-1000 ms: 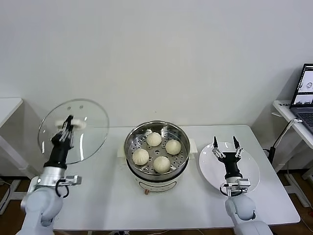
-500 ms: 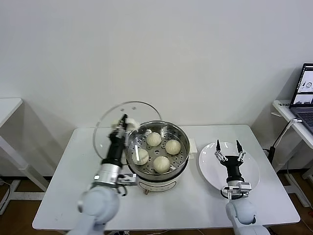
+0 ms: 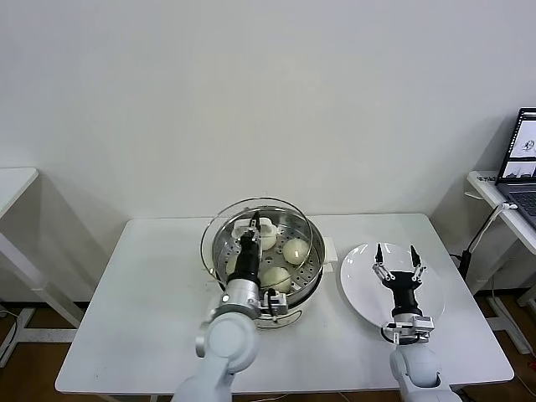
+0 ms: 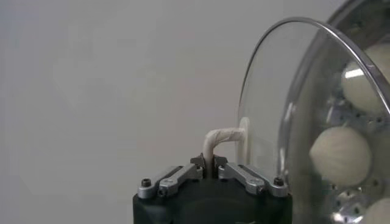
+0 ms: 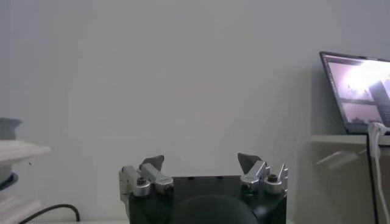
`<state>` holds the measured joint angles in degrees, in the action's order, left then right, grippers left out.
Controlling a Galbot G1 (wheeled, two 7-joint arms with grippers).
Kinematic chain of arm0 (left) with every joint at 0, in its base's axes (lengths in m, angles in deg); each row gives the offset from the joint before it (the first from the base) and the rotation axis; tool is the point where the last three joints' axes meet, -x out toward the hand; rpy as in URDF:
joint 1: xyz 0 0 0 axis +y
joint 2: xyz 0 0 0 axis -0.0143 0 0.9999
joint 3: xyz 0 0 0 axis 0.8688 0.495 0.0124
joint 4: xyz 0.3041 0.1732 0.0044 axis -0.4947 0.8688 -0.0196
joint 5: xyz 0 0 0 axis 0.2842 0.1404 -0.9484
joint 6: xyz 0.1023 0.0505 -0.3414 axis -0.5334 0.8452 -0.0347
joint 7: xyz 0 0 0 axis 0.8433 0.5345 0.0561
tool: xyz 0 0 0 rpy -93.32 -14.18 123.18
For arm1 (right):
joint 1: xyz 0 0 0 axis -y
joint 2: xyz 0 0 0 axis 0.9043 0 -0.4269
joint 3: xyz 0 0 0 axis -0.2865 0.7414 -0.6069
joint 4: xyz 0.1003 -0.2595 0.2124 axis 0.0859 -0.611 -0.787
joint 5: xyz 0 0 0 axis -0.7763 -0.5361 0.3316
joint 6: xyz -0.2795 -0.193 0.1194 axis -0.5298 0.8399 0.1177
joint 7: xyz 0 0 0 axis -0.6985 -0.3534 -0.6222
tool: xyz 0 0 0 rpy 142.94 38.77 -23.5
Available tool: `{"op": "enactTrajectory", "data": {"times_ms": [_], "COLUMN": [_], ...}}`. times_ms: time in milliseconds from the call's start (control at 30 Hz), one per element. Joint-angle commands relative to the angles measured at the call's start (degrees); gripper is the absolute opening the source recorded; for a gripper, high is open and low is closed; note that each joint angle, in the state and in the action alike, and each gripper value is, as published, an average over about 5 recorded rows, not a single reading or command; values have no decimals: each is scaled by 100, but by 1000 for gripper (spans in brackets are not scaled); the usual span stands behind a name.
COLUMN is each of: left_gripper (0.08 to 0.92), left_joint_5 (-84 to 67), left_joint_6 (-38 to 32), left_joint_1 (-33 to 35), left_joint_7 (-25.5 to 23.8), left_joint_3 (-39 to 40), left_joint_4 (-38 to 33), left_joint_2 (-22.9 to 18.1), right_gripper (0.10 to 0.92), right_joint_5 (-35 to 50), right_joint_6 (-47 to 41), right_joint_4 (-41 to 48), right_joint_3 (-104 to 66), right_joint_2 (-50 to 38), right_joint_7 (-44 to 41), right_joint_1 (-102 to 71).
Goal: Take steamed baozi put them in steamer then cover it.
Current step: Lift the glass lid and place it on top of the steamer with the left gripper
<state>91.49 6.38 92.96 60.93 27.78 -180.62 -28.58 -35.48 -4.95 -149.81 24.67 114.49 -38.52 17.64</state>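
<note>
My left gripper is to set down the clear glass cover. It will let go of it flat on the steamer's rim, centered over the baozi (image 3: 268, 252).
The steamer (image 3: 311, 280) stands mid-table on its white base, with cream-white baozi (image 3: 295, 249) on its perforated tray. My left gripper (image 3: 254, 224) is shut on the white handle (image 3: 267, 226) of the clear glass cover (image 3: 219, 228). It holds the cover roughly level over most of the steamer. In the left wrist view the gripper (image 4: 210, 163) pinches the handle (image 4: 223, 137), with the cover (image 4: 268, 103) and baozi (image 4: 340, 155) beyond it. My right gripper (image 3: 396, 255) is open and empty above the white plate (image 3: 360, 289); it also shows in the right wrist view (image 5: 204, 163).
The white table (image 3: 142, 318) carries the steamer and the plate. A laptop (image 3: 523, 159) sits on a side table at the far right and also shows in the right wrist view (image 5: 359, 91). Another white table (image 3: 12, 180) stands at the far left.
My left arm has swung the cover from the far left, across the table, to over the steamer. My right gripper has drifted slightly right over the plate.
</note>
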Motion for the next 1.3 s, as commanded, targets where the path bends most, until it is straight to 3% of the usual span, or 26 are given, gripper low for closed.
{"op": "enactTrajectory", "data": {"times_ms": [33,1300], "left_gripper": [191,191], "left_joint_5": [695,823], "left_joint_6": [141,-28], "left_joint_1": [-87,-14], "left_joint_7": [-17,259], "left_joint_3": [248,216], "left_joint_4": [619,658], "left_joint_2": [-516,-609], "right_gripper": [823,823], "right_joint_5": [-26,-109], "right_joint_6": [30,69], "right_joint_4": [88,220], "right_joint_3": [-51,-42], "right_joint_2": [24,48], "right_joint_7": [-7,-43], "right_joint_1": [-5,1]}}
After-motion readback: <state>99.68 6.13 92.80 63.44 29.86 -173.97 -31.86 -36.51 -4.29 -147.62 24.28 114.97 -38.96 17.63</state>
